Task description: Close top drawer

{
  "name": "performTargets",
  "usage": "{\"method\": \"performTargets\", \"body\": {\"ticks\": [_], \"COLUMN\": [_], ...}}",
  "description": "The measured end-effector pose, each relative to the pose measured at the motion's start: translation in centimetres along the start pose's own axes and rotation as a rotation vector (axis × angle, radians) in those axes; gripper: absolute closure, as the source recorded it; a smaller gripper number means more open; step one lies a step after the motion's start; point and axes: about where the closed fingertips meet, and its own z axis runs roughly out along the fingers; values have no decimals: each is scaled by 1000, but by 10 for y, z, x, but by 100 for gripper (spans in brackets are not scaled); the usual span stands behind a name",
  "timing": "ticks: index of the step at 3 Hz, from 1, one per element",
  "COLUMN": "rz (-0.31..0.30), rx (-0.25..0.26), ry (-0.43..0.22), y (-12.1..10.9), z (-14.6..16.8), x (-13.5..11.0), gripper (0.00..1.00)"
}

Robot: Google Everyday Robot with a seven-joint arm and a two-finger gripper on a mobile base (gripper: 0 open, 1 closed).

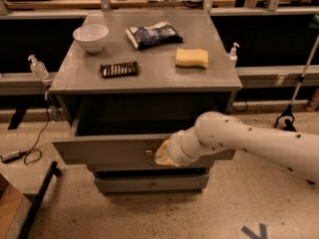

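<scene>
I will release the top drawer with its front shut just under the cabinet top (149, 129), above the lower drawer.
The top drawer (99, 149) of the grey cabinet stands pulled out; its long flat grey front faces me and its dark inside shows behind it. A small metal knob (148, 152) sits at the front's centre. My white arm reaches in from the right. The gripper (163, 155) is at the drawer front, just right of the knob, mostly hidden behind the wrist.
On the cabinet top (149, 78) lie a white bowl (90, 37), a blue chip bag (152, 35), a yellow sponge (192, 58) and a dark snack bar (119, 69). A lower drawer front (149, 184) sits below. Sanitiser bottles (37, 66) stand on side rails. A black stand (40, 198) is at left.
</scene>
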Motion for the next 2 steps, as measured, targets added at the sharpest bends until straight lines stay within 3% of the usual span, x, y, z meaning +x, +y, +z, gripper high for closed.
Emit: {"method": "performTargets", "body": {"ticks": [1, 2], "rz": [0, -63], "rx": [0, 43], "ry": [0, -55], "y": [3, -40], "z": [-1, 17], "x": [-1, -2], "gripper": [100, 100]}}
